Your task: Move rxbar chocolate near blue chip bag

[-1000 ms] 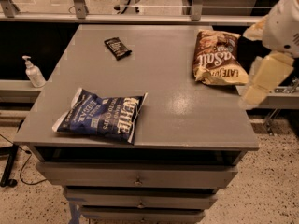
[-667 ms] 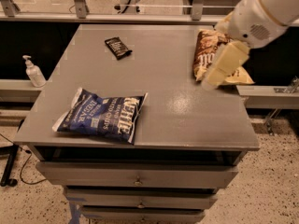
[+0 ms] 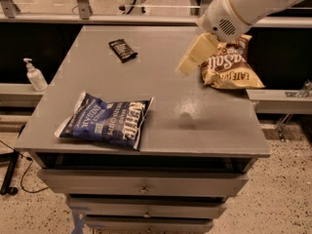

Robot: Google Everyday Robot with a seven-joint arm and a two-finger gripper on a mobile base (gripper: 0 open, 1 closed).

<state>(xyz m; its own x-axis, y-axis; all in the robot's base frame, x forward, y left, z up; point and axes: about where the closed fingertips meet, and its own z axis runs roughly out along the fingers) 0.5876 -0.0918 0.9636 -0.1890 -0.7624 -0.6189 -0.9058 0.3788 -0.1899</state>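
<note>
Next, I close on the rxbar chocolate's near half (image 3: 126, 52), toward the brown and tan chip bag.
The rxbar chocolate (image 3: 123, 49) is a small black wrapper lying flat at the back left of the grey table top (image 3: 161, 96). The blue chip bag (image 3: 106, 120) is a large navy bag with white lettering, lying near the front left edge. My gripper (image 3: 195, 55) hangs from the white arm (image 3: 243, 6) above the right middle of the table, to the right of the rxbar and well apart from it. It holds nothing that I can see.
A brown and tan chip bag (image 3: 230, 65) lies at the right edge of the table, partly behind the arm. A white pump bottle (image 3: 35, 75) stands on a ledge at the left. Drawers (image 3: 144, 186) sit below the table top.
The arm has swung in from the right edge, leftward over the table, and now covers part of the brown bag. The rxbar and both bags have not moved.
</note>
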